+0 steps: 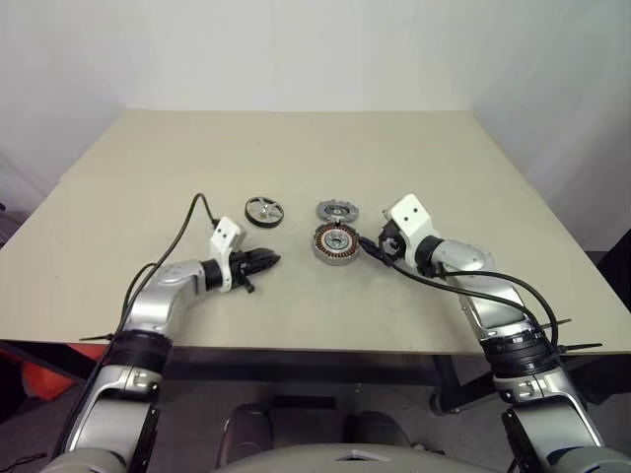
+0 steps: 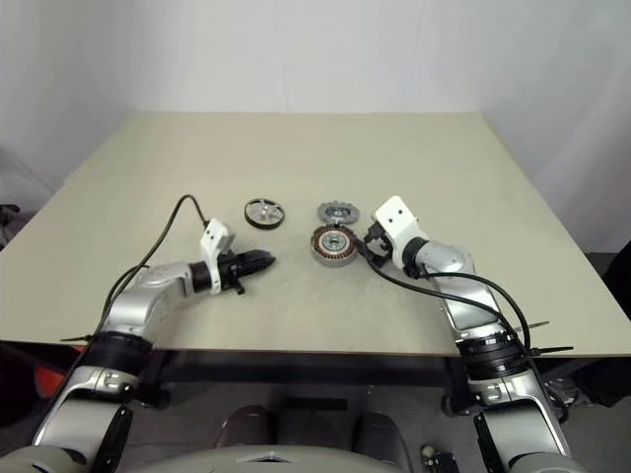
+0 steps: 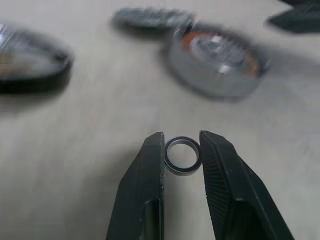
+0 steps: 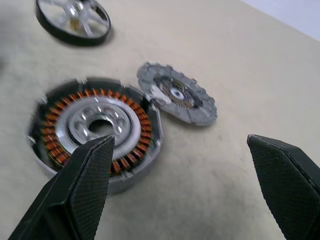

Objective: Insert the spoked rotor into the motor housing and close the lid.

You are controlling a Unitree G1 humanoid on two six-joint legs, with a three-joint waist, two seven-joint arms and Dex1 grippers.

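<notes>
My left gripper is going to let go of the small metal ring in the centre of the motor housing (image 1: 336, 239) (image 3: 219, 51), inside the copper windings.
The spoked rotor (image 1: 263, 211), black-rimmed with silver spokes, lies flat on the table. To its right lies the grey lid (image 1: 337, 210), and the motor housing (image 1: 335, 243) with copper windings sits just in front of the lid. My left gripper (image 1: 268, 261) hovers left of the housing, shut on a small thin metal ring (image 3: 183, 155) pinched between its fingertips. My right gripper (image 1: 373, 246) stands open at the housing's right side. In the right wrist view one of its fingers (image 4: 85, 180) overlaps the housing (image 4: 95, 130) and nothing is between the jaws.
The beige table (image 1: 296, 148) stretches far behind the parts, with white walls beyond. Black cables run along both arms. The table's front edge lies close under my forearms.
</notes>
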